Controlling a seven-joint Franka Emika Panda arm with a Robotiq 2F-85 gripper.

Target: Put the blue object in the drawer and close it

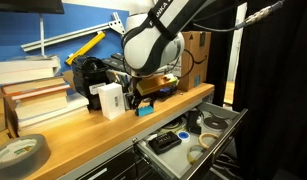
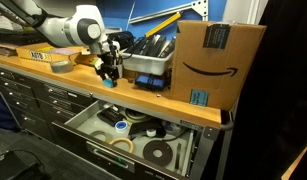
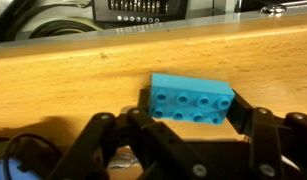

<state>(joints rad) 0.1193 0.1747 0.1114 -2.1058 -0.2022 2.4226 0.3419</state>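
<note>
Next, I lower the blue object and let it go with my gripper in the open drawer (image 1: 183,146), between the black item and the tape rolls.
The blue object (image 3: 191,100) is a small cyan studded brick held in my gripper, just above the wooden counter (image 3: 73,90), near its front edge. It also shows in both exterior views (image 1: 144,110) (image 2: 109,83), just under the gripper. My gripper (image 3: 191,108) is down over it, with one finger against each end of the brick, shut on it; the gripper also shows in both exterior views (image 1: 145,98) (image 2: 110,70). The drawer (image 1: 151,158) (image 2: 93,148) stands pulled open below the counter, with tape rolls and small items inside.
A white box (image 1: 108,98) and a stack of books (image 1: 33,95) stand beside the gripper. A tape roll (image 1: 18,152) lies on the counter. A white bin (image 2: 153,60) and a large cardboard box (image 2: 213,60) stand further along. Closed drawer fronts (image 2: 33,100) adjoin the open drawer.
</note>
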